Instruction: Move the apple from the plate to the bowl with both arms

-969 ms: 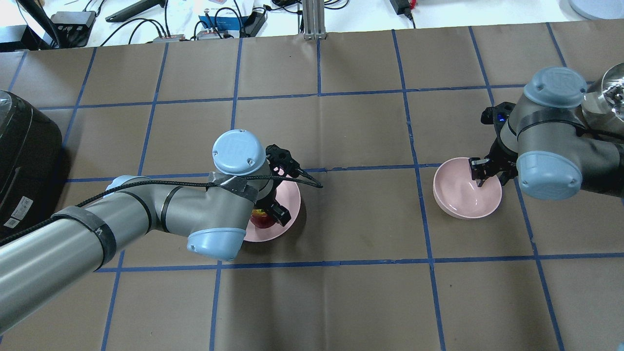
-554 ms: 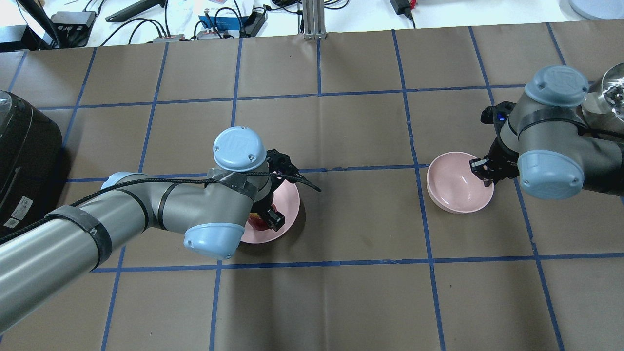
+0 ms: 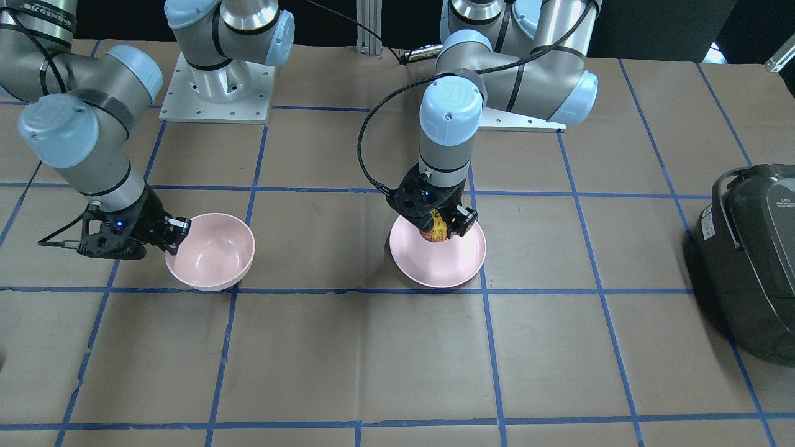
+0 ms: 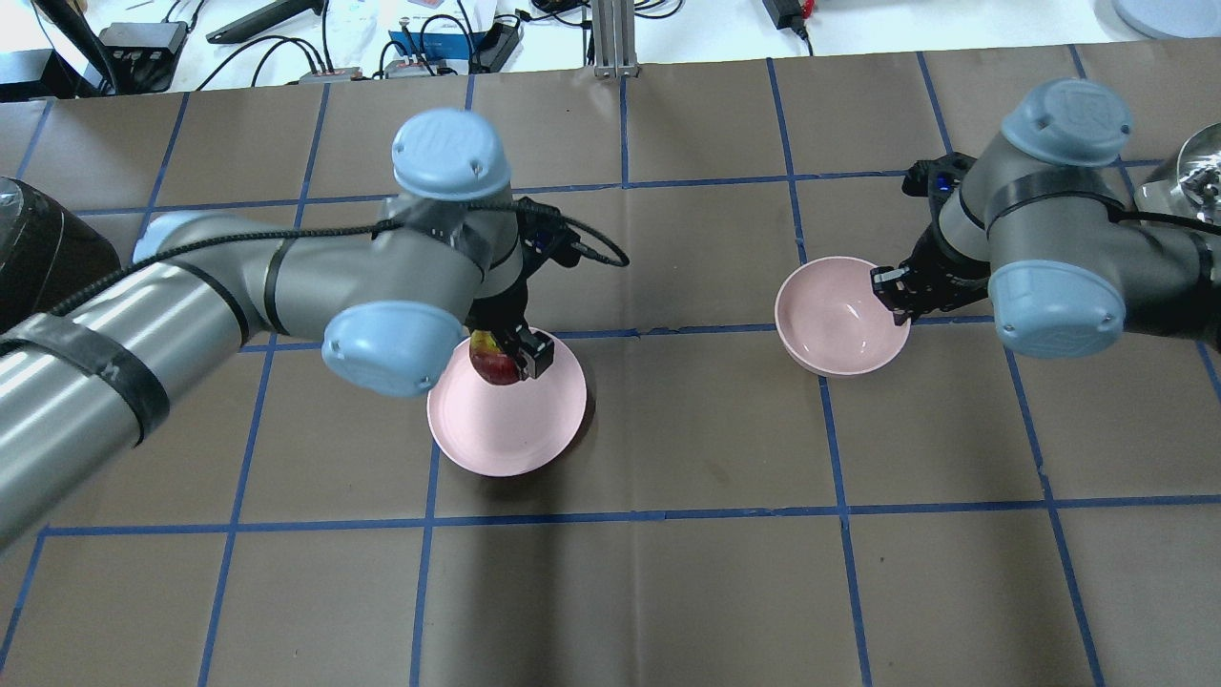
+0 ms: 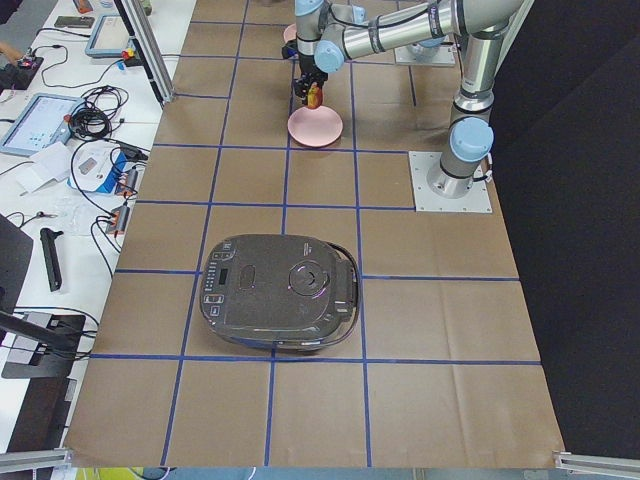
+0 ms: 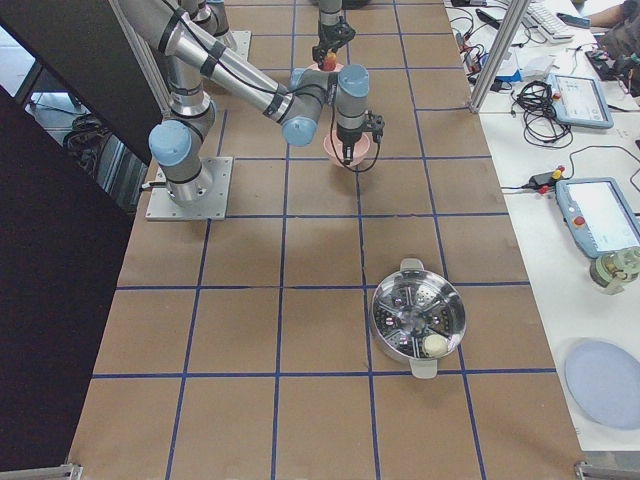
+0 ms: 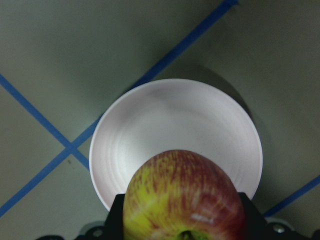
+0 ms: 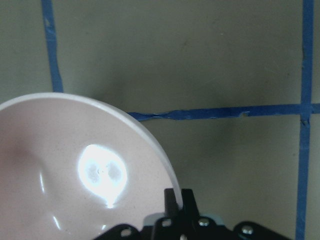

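Observation:
My left gripper is going to release the apple inside the pink bowl, after carrying it over the bare table (image 3: 279, 264) between bowl and plate.
My left gripper (image 4: 504, 358) is shut on the red and yellow apple (image 4: 491, 365) and holds it above the far edge of the pale pink plate (image 4: 520, 420). In the front view the apple (image 3: 435, 230) hangs between the fingers over the plate (image 3: 444, 264). The left wrist view shows the apple (image 7: 184, 197) close up with the bare plate (image 7: 175, 125) below. My right gripper (image 4: 892, 291) is shut on the right rim of the pink bowl (image 4: 835, 315), lifted off the table and empty. The rim also shows between the fingertips in the right wrist view (image 8: 170, 185).
A black rice cooker (image 3: 748, 254) stands at the table's left end. A steel pot (image 6: 418, 320) with a steamer insert stands at the right end. Cables and devices (image 4: 315, 38) lie beyond the far table edge.
My left gripper has closed on the apple and lifted it off the plate. My right gripper has carried the bowl to the left and away from me, towards the middle.

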`<control>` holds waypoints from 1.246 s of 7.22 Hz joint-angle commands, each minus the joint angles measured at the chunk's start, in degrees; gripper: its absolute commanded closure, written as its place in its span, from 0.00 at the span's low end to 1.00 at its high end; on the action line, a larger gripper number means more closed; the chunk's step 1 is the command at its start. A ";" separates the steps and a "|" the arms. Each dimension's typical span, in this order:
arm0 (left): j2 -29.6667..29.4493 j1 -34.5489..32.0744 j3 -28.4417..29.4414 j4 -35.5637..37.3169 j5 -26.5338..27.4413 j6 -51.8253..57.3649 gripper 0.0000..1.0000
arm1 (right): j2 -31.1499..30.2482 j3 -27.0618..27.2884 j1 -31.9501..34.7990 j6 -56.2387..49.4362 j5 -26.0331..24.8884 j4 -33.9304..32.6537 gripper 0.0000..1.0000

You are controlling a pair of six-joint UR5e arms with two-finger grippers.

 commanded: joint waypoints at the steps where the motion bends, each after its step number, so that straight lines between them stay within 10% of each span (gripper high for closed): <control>1: -0.35 -0.10 8.70 -8.34 -1.01 -20.22 0.59 | 0.67 -0.01 7.49 8.69 0.62 -0.30 0.95; 3: -0.79 -1.06 8.62 -8.78 -3.91 -30.40 0.59 | 1.20 0.25 7.69 8.98 0.80 0.31 0.88; 5: -0.61 -1.59 8.62 -8.79 -3.83 -37.63 0.59 | 2.34 0.69 7.86 11.43 0.71 0.67 0.49; 7: -1.49 -3.60 8.71 -7.82 -3.92 -42.56 0.59 | 2.25 0.35 7.95 11.79 0.10 0.23 0.40; 9: -5.07 -7.02 10.19 -6.08 -4.96 -48.70 0.59 | 1.64 -4.20 6.99 11.09 -0.43 0.49 0.00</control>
